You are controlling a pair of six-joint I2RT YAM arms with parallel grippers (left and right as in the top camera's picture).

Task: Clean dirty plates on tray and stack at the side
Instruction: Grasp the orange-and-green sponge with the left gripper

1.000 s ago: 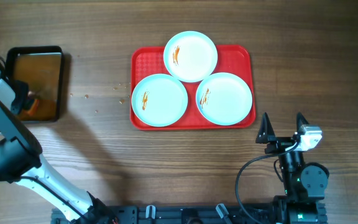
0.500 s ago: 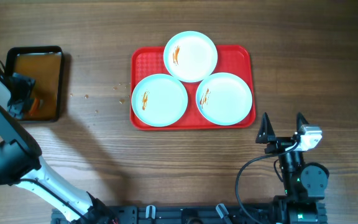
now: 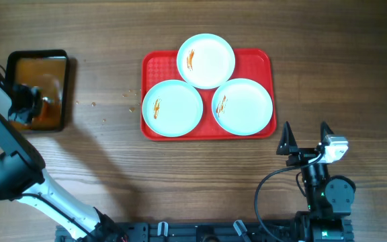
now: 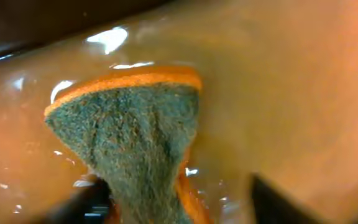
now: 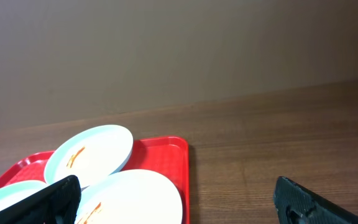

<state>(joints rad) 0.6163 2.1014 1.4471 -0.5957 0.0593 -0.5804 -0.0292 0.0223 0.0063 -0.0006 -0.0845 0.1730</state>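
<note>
The sponge is resting loose and off-center in my left gripper's open fingers. I will pinch the sponge's narrow part (image 4: 146,186) before I lift it out of the basin.
Three white plates with orange smears lie on a red tray (image 3: 265,58): one at the back (image 3: 207,60), one front left (image 3: 172,107), one front right (image 3: 242,106). My left gripper (image 3: 27,107) is down in a black basin (image 3: 40,64) of brown liquid at the far left. In the left wrist view its fingers (image 4: 173,208) are apart around an orange sponge with a grey scrub face (image 4: 129,137); the sponge lies against the left finger, with a gap to the right one. My right gripper (image 3: 306,138) is open and empty, in front of the tray's right corner.
The right wrist view shows the tray (image 5: 169,149) and the plates (image 5: 92,152) ahead of its open fingers (image 5: 179,204), with bare wooden table to the right. A few crumbs (image 3: 94,104) lie between the basin and the tray.
My left gripper has shifted slightly inside the basin, back and then forward again; the liquid surface looks disturbed. The right arm and the plates have not moved.
</note>
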